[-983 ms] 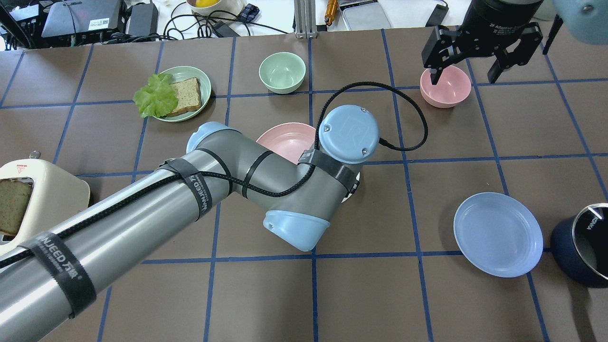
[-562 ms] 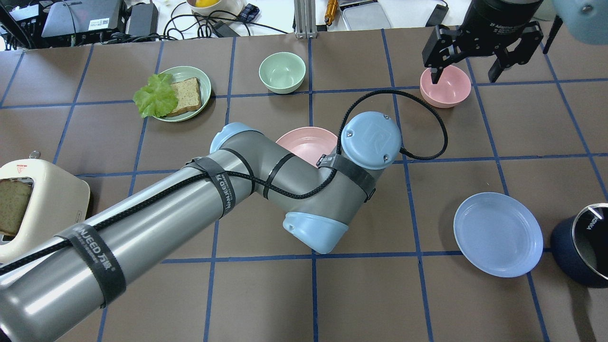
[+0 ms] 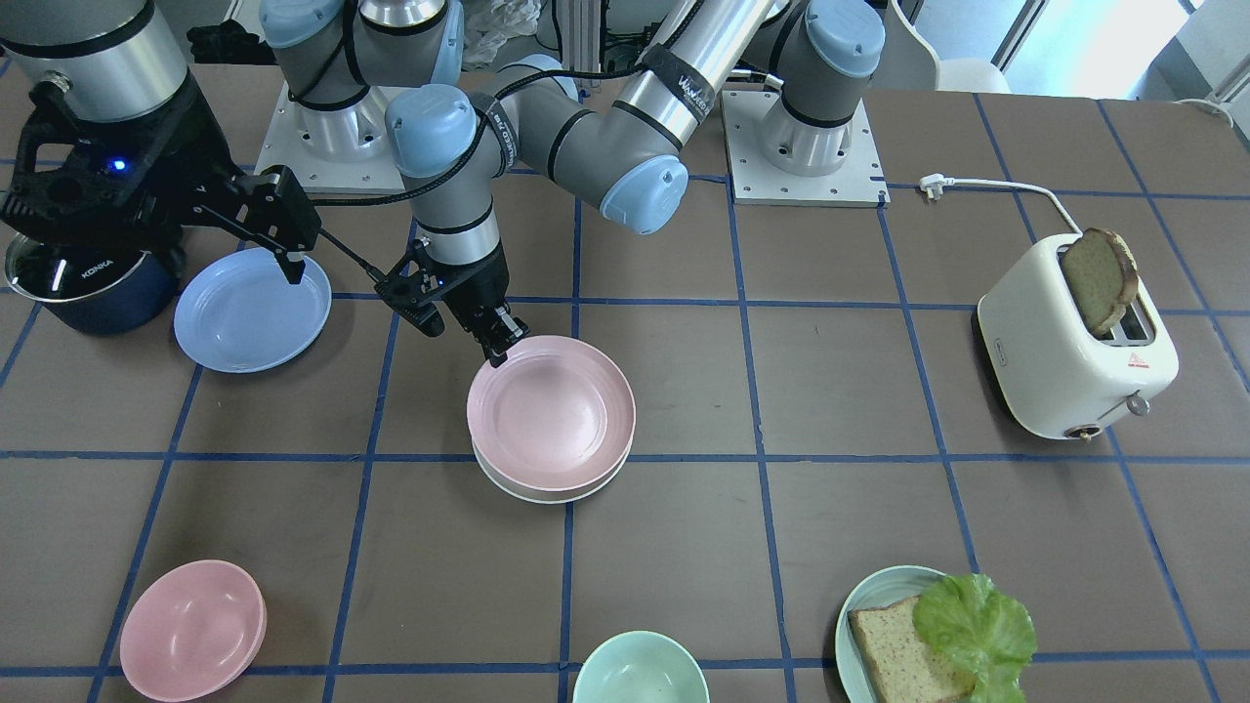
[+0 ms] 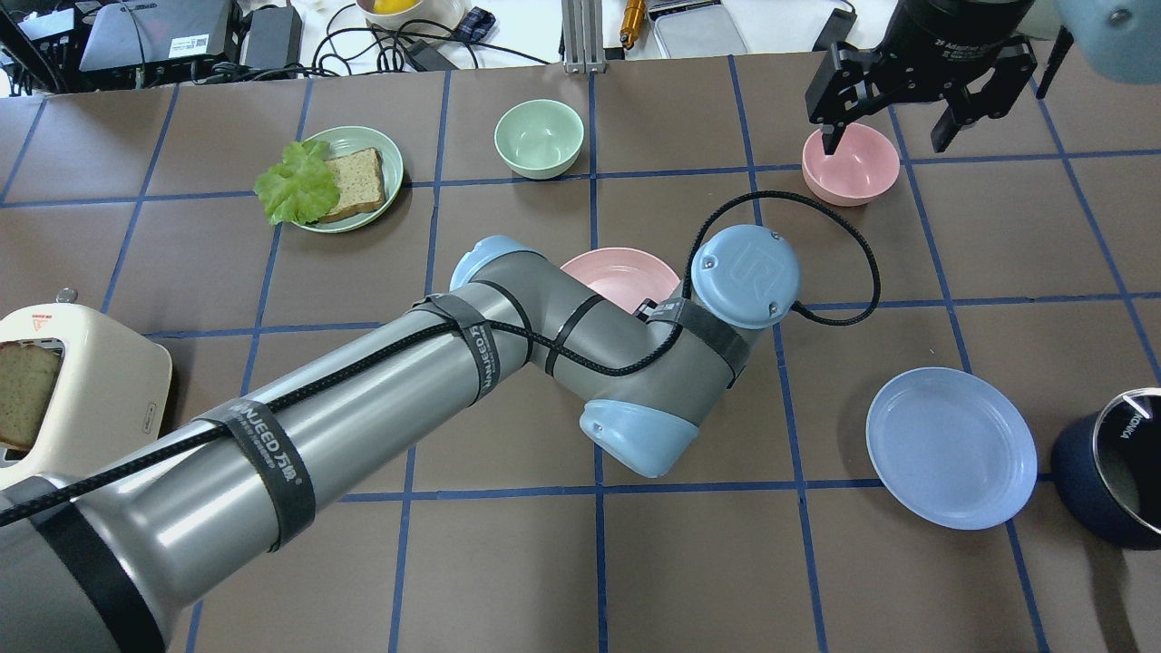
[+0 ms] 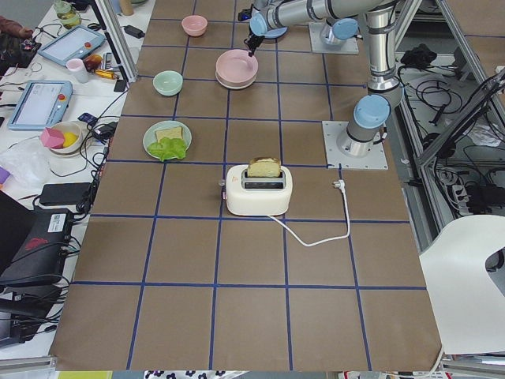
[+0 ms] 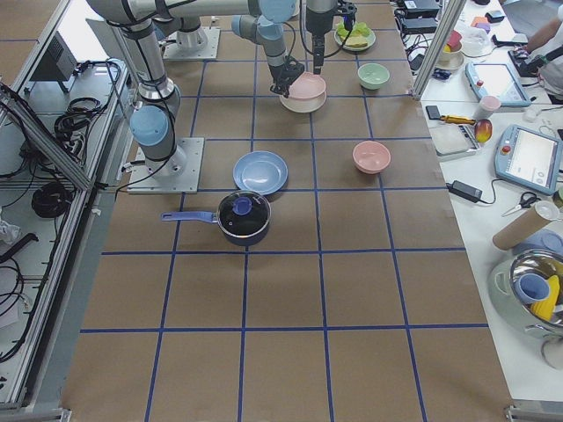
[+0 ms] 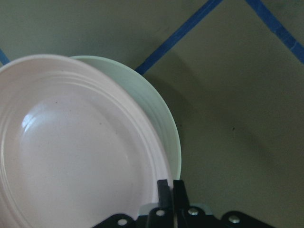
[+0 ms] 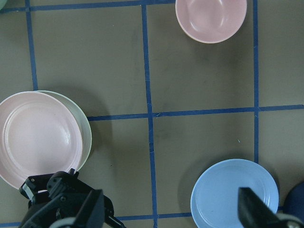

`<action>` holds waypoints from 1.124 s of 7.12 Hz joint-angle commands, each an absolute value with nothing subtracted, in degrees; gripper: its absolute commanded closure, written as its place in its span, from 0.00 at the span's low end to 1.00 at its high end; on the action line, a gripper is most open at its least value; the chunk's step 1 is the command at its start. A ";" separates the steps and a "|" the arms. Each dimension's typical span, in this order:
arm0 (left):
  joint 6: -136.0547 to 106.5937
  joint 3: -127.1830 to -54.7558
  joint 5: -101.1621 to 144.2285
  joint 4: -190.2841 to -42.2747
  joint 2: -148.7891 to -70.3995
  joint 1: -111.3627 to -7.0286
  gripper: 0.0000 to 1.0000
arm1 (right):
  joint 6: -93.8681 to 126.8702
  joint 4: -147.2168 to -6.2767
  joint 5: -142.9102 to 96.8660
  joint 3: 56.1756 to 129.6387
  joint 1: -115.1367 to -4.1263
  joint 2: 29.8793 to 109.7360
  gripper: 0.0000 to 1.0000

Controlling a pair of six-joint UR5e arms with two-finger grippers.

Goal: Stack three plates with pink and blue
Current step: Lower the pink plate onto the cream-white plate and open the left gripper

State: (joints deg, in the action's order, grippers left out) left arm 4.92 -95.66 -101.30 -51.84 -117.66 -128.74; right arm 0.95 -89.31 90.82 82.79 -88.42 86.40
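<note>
The robot's left gripper needs to set the pale pink plate down squarely on top of the cream-white plate [image 3: 554, 430] [image 7: 85, 151] and let go, with their rims lined up.
My left gripper [image 3: 500, 350] is shut on the near rim of the pale pink plate [image 3: 547, 415], as the left wrist view [image 7: 171, 187] shows. The pink plate [image 7: 71, 156] lies over the cream-white plate [image 7: 159, 114], offset so that the white rim [image 3: 547, 494] sticks out on one side. In the overhead view my left arm hides most of the pink plate [image 4: 617, 272] and all of the white one. The light blue plate [image 4: 951, 446] lies alone at the right. My right gripper [image 4: 887, 136] hangs open and empty high over the far right.
A small pink bowl [image 4: 851, 163] stands at the far right and a green bowl [image 4: 539, 136] at the far middle. A teal plate with bread and lettuce [image 4: 340, 177] is far left. A toaster [image 3: 1074, 342] and a dark blue pot [image 4: 1111, 472] stand at the table's ends.
My left arm has swung to the right in the overhead view, carrying the pink plate with it. The right gripper has stayed in place.
</note>
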 commanded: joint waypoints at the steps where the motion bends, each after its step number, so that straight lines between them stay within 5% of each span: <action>1: 7.54 -95.71 -104.22 -52.12 -119.26 -128.76 1.00 | 0.97 -88.95 90.70 82.62 -88.42 86.48 0.00; 8: 7.56 -95.45 -103.71 -51.77 -120.14 -128.76 1.00 | 0.88 -88.68 90.70 82.44 -87.72 86.40 0.00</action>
State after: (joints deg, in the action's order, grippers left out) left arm 7.56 -95.47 -103.68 -51.78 -119.97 -128.77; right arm 0.91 -88.72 90.67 82.46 -87.82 86.41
